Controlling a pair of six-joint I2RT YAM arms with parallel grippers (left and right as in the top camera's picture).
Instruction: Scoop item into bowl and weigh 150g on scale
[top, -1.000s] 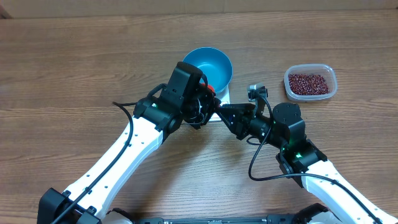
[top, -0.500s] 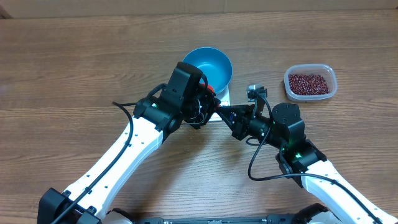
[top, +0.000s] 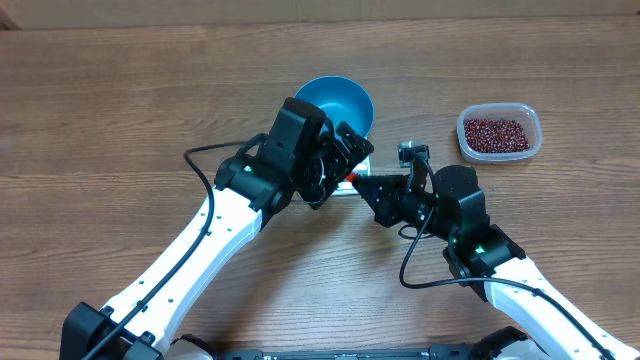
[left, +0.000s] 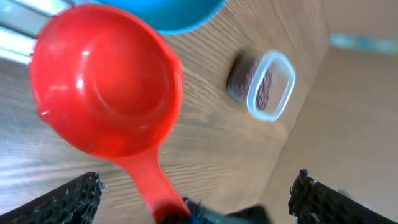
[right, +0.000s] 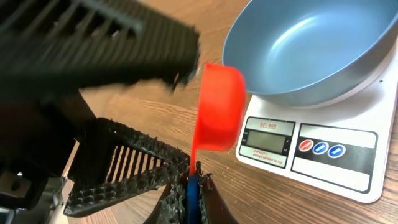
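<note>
The white scale has buttons by its edge, and I will next move my left gripper to the near edge of the white scale (top: 343, 192), by those buttons, and close it there.
The blue bowl (top: 336, 104) (right: 311, 50) stands on the white scale (right: 311, 155) and shows no beans inside. The beans (top: 497, 133) (left: 263, 87) lie in a clear tub at the right. A red scoop (left: 106, 81) (right: 217, 115) hangs beside the scale, turned on its side, with its handle in my right gripper (right: 194, 182) (top: 364, 185), which is shut on it. My left gripper (top: 345, 165) (left: 196, 199) is open around the scoop; its fingers (left: 68, 199) stand wide apart and clear of the handle.
The clear plastic tub (top: 499, 131) sits to the right of the scale, near the table's far side. The two arms meet in front of the scale, with the left arm's body (top: 290, 150) close against the bowl's near rim.
My left gripper has opened and let go of the scoop. My right gripper has shut on the scoop's handle and holds it alone.
</note>
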